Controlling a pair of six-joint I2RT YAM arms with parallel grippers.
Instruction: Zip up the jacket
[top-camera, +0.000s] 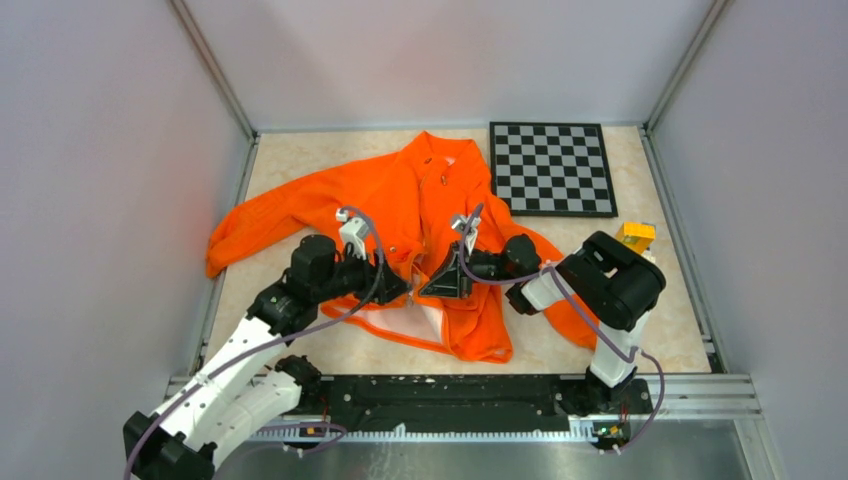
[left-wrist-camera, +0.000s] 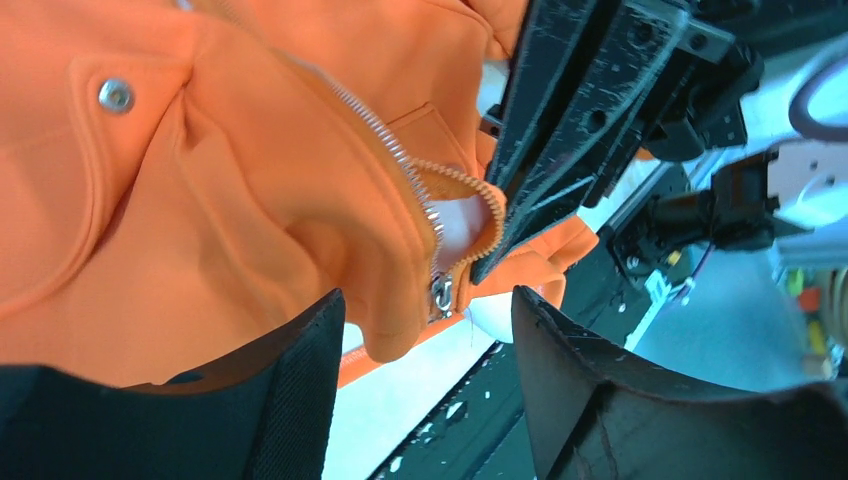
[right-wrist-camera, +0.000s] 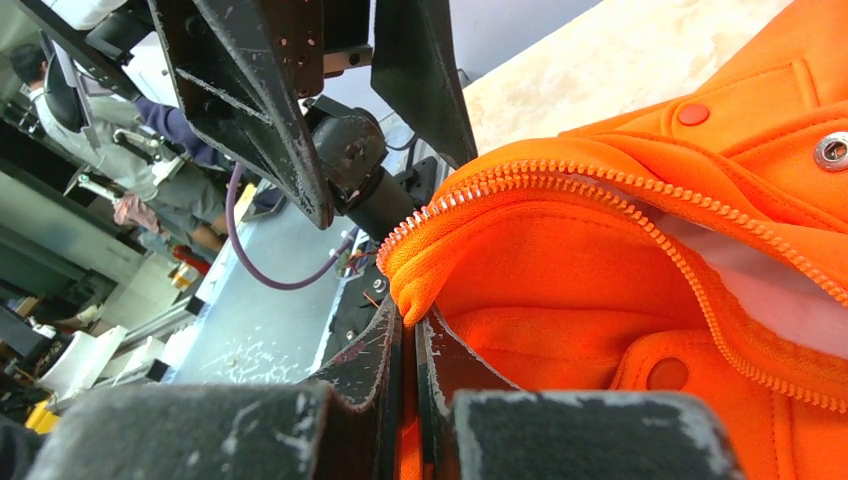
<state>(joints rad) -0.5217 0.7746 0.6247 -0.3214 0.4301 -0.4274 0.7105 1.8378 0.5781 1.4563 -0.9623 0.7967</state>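
Next, my left gripper pinches that corner (left-wrist-camera: 394, 343), the jacket's lower corner that hangs loose beside the zipper slider, before my right gripper leaves the jacket's edge for the slider.
The orange jacket (top-camera: 400, 200) lies spread on the table with its front lower part open and the white lining showing. In the left wrist view my left gripper (left-wrist-camera: 428, 300) stands open. A fold of the jacket (left-wrist-camera: 250, 200) and the metal zipper slider (left-wrist-camera: 440, 293) hang between its fingertips (left-wrist-camera: 320, 340) without being pinched. My right gripper (right-wrist-camera: 412, 318) is shut on the jacket's orange edge (right-wrist-camera: 420, 270), just below a row of zipper teeth (right-wrist-camera: 520, 178). From above, the left gripper (top-camera: 397, 286) and the right gripper (top-camera: 438, 286) face each other over the jacket's lower front.
A black-and-white chessboard (top-camera: 552, 168) lies at the back right, touching the jacket's shoulder. A small yellow object (top-camera: 635, 236) sits by the right arm. Grey walls close in the table (top-camera: 300, 160) on three sides. A black rail (top-camera: 450, 400) runs along the near edge.
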